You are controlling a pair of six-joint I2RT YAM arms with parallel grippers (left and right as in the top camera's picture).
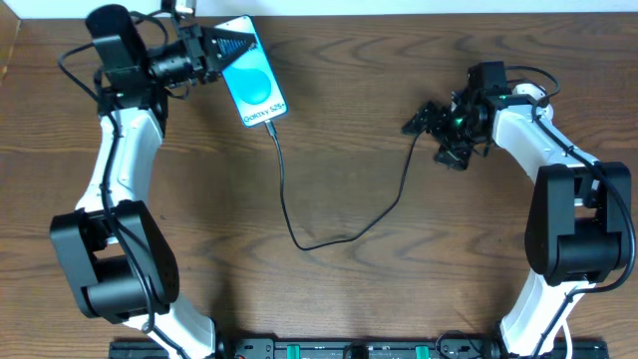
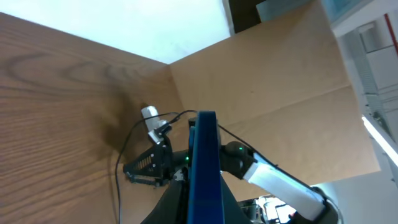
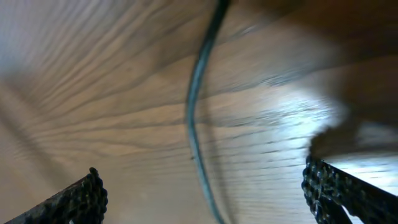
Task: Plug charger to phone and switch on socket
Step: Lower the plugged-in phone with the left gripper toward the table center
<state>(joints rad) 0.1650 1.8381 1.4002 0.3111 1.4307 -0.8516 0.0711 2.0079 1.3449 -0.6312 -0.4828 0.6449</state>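
Note:
My left gripper is to set the phone on the bare wood inside the cable's loop (image 1: 369,171), near my right gripper. It will let go of the phone there.
The phone (image 1: 255,82) has a bright blue screen reading "Galaxy S25" and is held up above the back left of the table. My left gripper (image 1: 231,45) is shut on its top end. The left wrist view shows the phone edge-on (image 2: 205,168) between the fingers. The charger's thin black cable (image 1: 289,199) meets the phone's lower edge, loops toward the front and rises right to my right gripper (image 1: 431,140). That gripper is open (image 3: 205,193), low over the wood, with the cable (image 3: 194,124) running between its fingers untouched. The socket and white adapter do not show clearly.
The table is brown wood (image 1: 349,289). A cardboard wall (image 2: 280,93) stands behind the right arm in the left wrist view. The right arm (image 1: 568,199) bends along the right side, and the left arm (image 1: 120,199) along the left.

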